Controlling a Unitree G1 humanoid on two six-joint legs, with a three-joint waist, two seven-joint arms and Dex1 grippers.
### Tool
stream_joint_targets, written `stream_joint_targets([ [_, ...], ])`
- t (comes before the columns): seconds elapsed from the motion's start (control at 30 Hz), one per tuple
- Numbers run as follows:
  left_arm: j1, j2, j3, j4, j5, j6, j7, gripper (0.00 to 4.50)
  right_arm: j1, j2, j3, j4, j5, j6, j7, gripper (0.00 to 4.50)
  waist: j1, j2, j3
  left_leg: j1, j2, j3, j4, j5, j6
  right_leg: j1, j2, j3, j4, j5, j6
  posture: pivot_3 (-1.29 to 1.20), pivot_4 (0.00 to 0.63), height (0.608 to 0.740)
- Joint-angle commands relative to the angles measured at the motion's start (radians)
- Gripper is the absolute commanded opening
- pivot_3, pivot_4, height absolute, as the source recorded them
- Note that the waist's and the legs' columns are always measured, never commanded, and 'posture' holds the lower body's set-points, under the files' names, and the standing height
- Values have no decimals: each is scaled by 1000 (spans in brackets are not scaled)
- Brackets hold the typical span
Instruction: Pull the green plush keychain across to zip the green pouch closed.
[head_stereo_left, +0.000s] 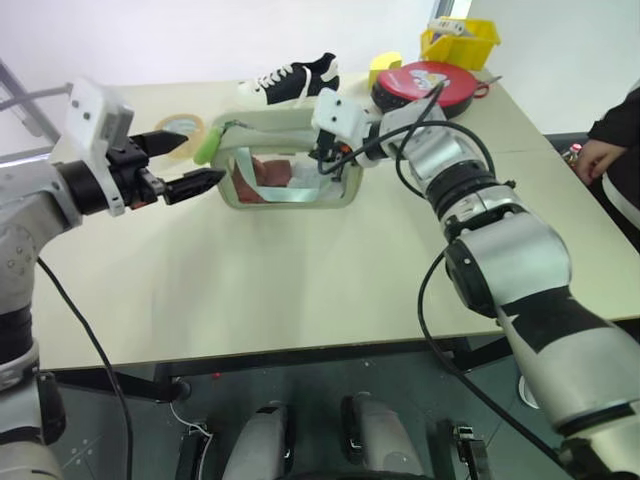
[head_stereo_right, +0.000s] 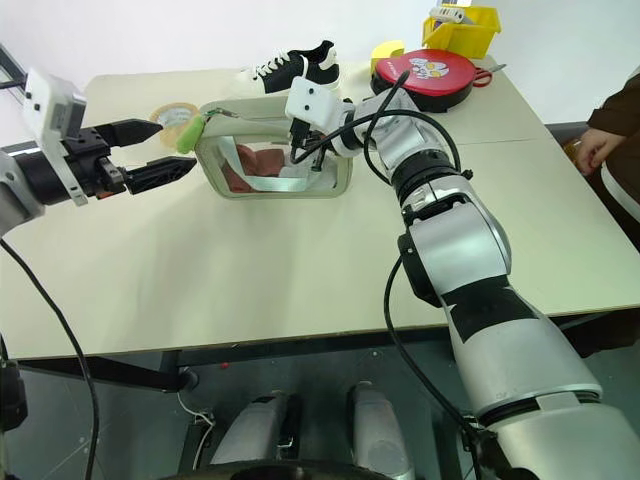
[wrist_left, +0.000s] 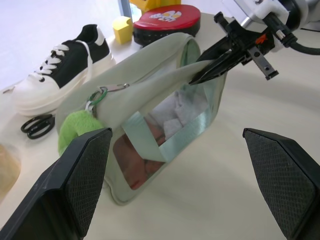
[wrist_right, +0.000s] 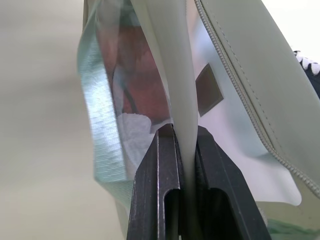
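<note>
My right gripper is holding the green pouch's top edge partway along the zipper, so it should open and pinch closer to the pouch's end (head_stereo_right: 343, 165) before it zips.
The green pouch (head_stereo_left: 290, 185) stands on the table, its top zipper gaping open and things showing through its clear side. The green plush keychain (head_stereo_left: 206, 146) hangs at the pouch's left end from a small ring (wrist_left: 97, 95). My left gripper (head_stereo_left: 203, 160) is open and level just left of the pouch, its fingertips near the keychain without touching it, the keychain outside the gap between them. My right gripper (head_stereo_left: 325, 160) is shut on a pale green fabric flap (wrist_right: 165, 60) at the pouch's right end, seen pinched between the pads (wrist_right: 160, 150).
A black-and-white sneaker (head_stereo_left: 295, 78), a round red-and-black case (head_stereo_left: 435, 82), a yellow block (head_stereo_left: 383, 65) and a yellow bin (head_stereo_left: 460, 40) lie behind the pouch. A tape roll (head_stereo_left: 180, 125) and scissors (wrist_left: 37, 125) sit at the back left. A person (head_stereo_left: 610, 150) stands at the right edge.
</note>
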Motion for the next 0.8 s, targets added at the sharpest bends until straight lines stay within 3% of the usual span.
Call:
stream_joint_targets([
  [0.03, 9, 24, 53, -28, -10, -5, 11, 4500, -42, -55, -39, -80, 40, -6, 86, 10, 2, 0, 0, 0, 0, 0, 0, 0, 0, 0, 0, 0, 0, 0, 0, 0, 150, 740],
  [0.17, 38, 22, 68, -26, -11, -10, 17, 4500, -24, -83, -58, -169, 89, 75, 209, 10, 0, 0, 0, 0, 0, 0, 0, 0, 0, 0, 0, 0, -1, 0, 0, 0, 150, 740],
  [0.3, 20, 8, 46, -12, -10, -18, 23, 4500, 92, -92, -44, -404, 126, 227, 298, 10, -2, 0, 0, 0, 0, 0, -1, 0, 0, 0, 0, 0, 0, 0, 0, 0, 150, 740],
  [0.53, -29, 9, 1, 23, 1, -29, -4, 4500, 274, -120, 14, -716, 119, 331, 315, 10, 2, 0, 0, 0, 0, 0, 1, 0, 0, 0, 0, 0, 0, 0, 0, 0, 150, 740],
  [0.8, -19, 9, 2, 22, -1, -32, -12, 4500, 322, -188, 29, -939, 144, 509, 348, 10, 6, 0, 0, 0, 0, 0, 1, 0, 0, 0, 0, 0, 0, 0, 0, 0, 150, 740],
])
